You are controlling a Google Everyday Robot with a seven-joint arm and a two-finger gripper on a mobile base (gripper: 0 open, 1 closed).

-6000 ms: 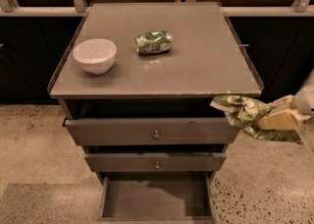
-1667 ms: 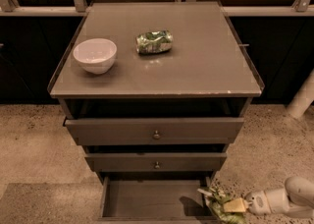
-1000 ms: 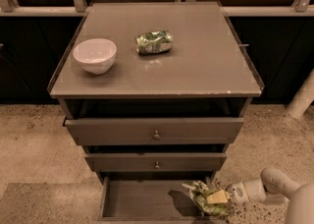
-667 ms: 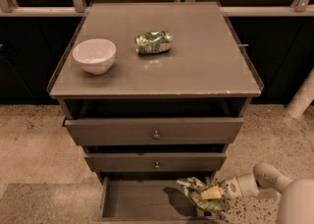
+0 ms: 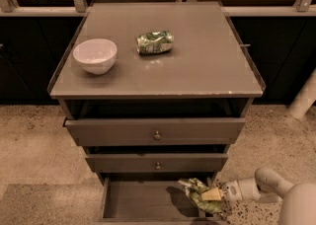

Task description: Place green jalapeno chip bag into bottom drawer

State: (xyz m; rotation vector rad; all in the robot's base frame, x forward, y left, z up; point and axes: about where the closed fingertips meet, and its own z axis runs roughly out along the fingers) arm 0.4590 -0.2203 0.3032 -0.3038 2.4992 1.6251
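Note:
My gripper is to let go of the green jalapeno chip bag, now held over the open bottom drawer, on the shadowed patch of the bottom drawer's inside [image 5: 187, 198].
The green jalapeno chip bag [image 5: 196, 194] is a crumpled light-green foil bag held over the right side of the open bottom drawer [image 5: 143, 200]. My gripper [image 5: 211, 194] is shut on the bag, reaching in low from the right, with the white arm [image 5: 266, 184] trailing off to the bottom right corner. The bag casts a shadow on the drawer's flat floor. The bag's lower part overlaps the drawer's right wall.
A white bowl [image 5: 95, 55] and a small green and silver drink can lie on the cabinet top [image 5: 197, 71]. The two upper drawers [image 5: 156, 134] with round knobs stand slightly pulled out above the bottom drawer. Speckled floor surrounds the cabinet.
The gripper has carried the bag down from beside the cabinet top to the bottom drawer, then moved it left, further over the drawer's inside.

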